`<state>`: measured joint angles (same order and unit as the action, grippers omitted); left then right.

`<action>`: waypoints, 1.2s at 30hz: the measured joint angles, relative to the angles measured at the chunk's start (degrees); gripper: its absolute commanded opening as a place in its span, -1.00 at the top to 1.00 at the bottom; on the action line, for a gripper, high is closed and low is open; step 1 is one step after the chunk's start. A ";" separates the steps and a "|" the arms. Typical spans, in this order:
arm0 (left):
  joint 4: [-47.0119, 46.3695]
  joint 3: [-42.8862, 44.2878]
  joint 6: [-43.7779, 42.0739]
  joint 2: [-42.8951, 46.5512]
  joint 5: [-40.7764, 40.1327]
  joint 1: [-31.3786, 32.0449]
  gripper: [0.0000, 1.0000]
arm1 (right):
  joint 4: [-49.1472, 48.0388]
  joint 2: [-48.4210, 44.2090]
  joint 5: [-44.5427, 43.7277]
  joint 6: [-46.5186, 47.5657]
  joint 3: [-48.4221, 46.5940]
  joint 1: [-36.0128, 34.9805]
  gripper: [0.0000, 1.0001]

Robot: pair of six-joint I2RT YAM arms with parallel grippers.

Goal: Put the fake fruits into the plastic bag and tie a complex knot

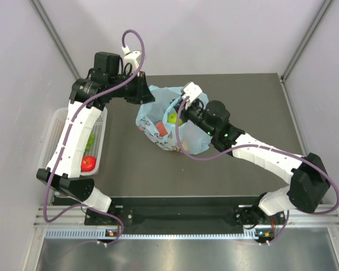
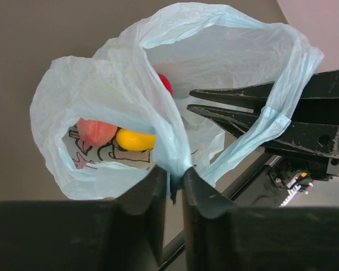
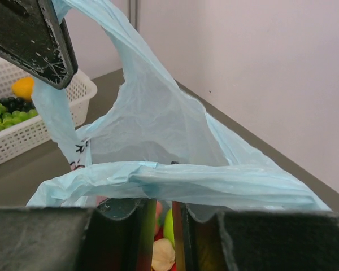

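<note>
Next, I open my left gripper, which pins the foot of the handle looped over my right gripper's fingers, then back it off and take the strand [image 2: 240, 151] beneath those fingers.
The light-blue plastic bag [image 1: 170, 131] stands open mid-table. Inside it the left wrist view shows a pink peach [image 2: 96, 131], a yellow mango [image 2: 134, 139] and a red apple [image 2: 165, 83]. A green apple [image 1: 173, 118] shows from above. My left gripper [image 1: 148, 95] is shut on a bunched handle of the bag [image 2: 172, 169] and holds it up. My right gripper [image 1: 183, 111] is at the bag's mouth, its fingers [image 2: 237, 113] nearly together. The other handle [image 3: 175, 180] lies draped across them and hides the tips in the right wrist view. No knot is in view.
A white mesh basket [image 1: 53, 132] stands at the table's left edge. It holds a red apple [image 1: 88, 164] and green grapes [image 1: 89, 144]. The right wrist view also shows the basket [image 3: 28, 135] with grapes [image 3: 4, 113] and an orange fruit [image 3: 24, 87]. Walls close in on the left, back and right.
</note>
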<state>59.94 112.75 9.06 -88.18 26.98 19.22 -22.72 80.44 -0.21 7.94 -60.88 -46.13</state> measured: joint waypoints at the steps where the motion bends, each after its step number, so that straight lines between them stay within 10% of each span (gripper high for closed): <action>1: 0.24 0.02 -0.09 0.00 -0.35 0.00 0.43 | -0.68 0.35 0.22 0.37 0.02 0.00 0.66; 13: 0.42 0.61 0.02 3.26 -5.62 -0.02 -0.14 | -6.64 1.51 0.48 2.10 -0.31 0.00 0.59; 36: -8.74 0.07 3.69 -0.72 -10.34 -2.60 -0.05 | -7.89 1.57 8.72 8.59 -0.33 0.00 -0.11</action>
<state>51.20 112.81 12.75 -88.90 16.64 16.62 -30.61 82.02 8.51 16.53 -61.21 -46.13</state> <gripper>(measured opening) 0.540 0.543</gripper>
